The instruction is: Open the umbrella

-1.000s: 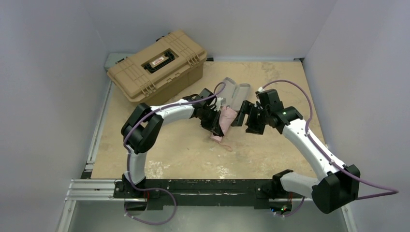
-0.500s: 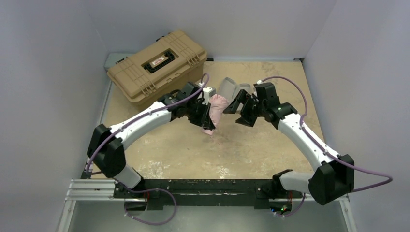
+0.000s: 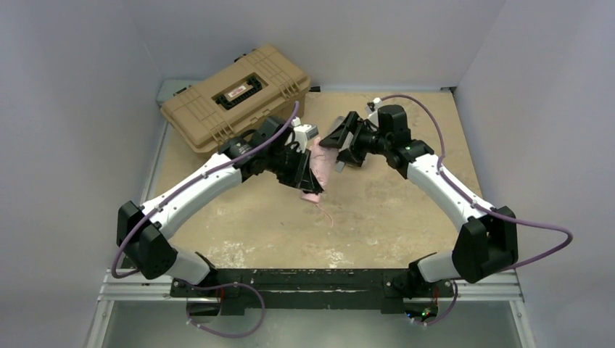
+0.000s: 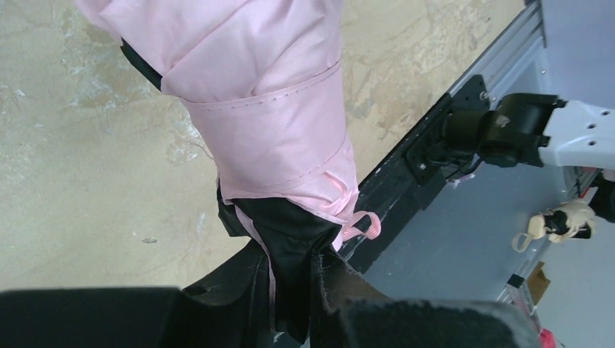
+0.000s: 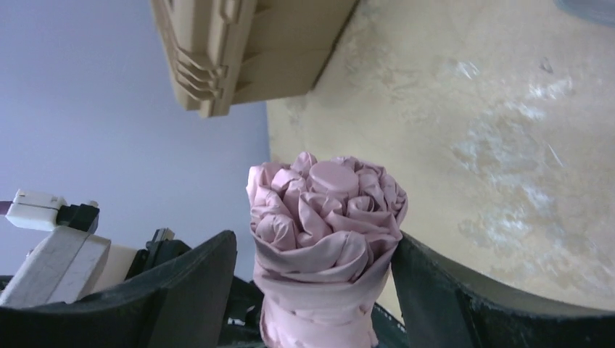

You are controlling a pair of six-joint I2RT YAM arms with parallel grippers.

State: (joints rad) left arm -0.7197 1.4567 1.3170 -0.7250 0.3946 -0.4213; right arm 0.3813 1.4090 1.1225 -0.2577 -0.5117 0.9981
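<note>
The umbrella's black lining is clamped shut by my left gripper, so next my right gripper closes around the umbrella's pink top end [image 5: 330, 250] before my left gripper opens.
The umbrella [image 3: 318, 168] is folded, pale pink, held tilted above the table's middle. My left gripper [image 3: 303, 172] is shut on its lower part, where black lining [image 4: 290, 232] bunches between the fingers [image 4: 217, 290]. In the left wrist view the pink bundle [image 4: 268, 109] is wrapped by its strap, and a small pink loop [image 4: 360, 226] hangs beside it. My right gripper [image 3: 339, 143] is open around the umbrella's top end [image 5: 330, 210]. Its right finger [image 5: 435, 290] touches the fabric. Its left finger [image 5: 188, 290] stands apart. The handle and shaft are hidden.
A tan hard-shell toolbox [image 3: 236, 98] stands shut at the back left, just behind the left arm; it also shows in the right wrist view [image 5: 239, 51]. Grey walls close in the table on three sides. The black rail [image 3: 304, 279] with the arm bases runs along the near edge.
My left arm has stretched out and carried the umbrella up and towards the back. My right gripper has moved left and back, and its open fingers now flank the umbrella's top end.
</note>
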